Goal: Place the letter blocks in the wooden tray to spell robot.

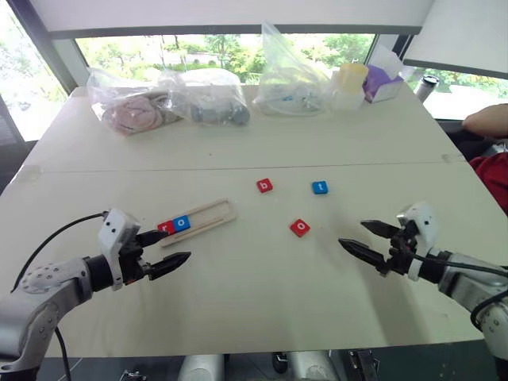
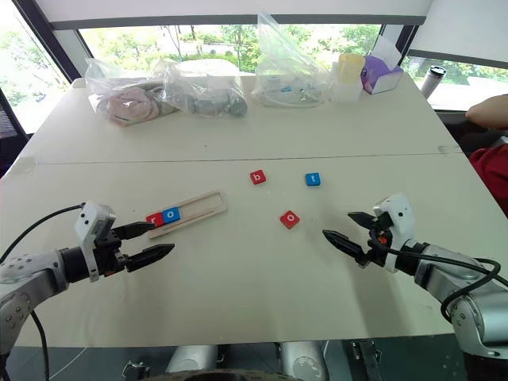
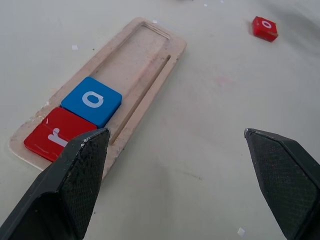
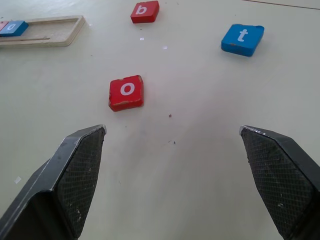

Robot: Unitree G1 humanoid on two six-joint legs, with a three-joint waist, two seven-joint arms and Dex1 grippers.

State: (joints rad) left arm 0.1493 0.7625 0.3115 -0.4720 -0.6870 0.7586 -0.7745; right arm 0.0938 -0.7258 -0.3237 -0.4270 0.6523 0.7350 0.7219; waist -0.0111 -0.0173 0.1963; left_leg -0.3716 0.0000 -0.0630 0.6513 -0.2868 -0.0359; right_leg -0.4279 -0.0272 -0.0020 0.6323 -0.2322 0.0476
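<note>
Next, I close my right gripper on the opposite sides (image 1: 264, 185) (image 4: 145, 12) of the red b block, because b comes after the r and o in the wooden tray.
The wooden tray (image 1: 208, 217) lies on the white table, left of centre, angled. Its near-left end holds a red r block (image 1: 166, 228) and a blue o block (image 1: 182, 223) side by side. Loose on the table are a red b block (image 1: 264, 186), a blue t block (image 1: 320, 188) and a red o block (image 1: 300, 228). My left gripper (image 1: 170, 248) hovers open just in front of the tray's filled end, empty. My right gripper (image 1: 367, 237) stands open and empty to the right of the red o block (image 4: 126, 92).
Clear plastic bags (image 1: 167, 101) with items, a yellow cup (image 1: 350, 82) and a purple box (image 1: 384, 82) line the table's far edge. A person's arm (image 1: 486, 121) and red clothing show at the right edge. A seam (image 1: 238, 167) crosses the table.
</note>
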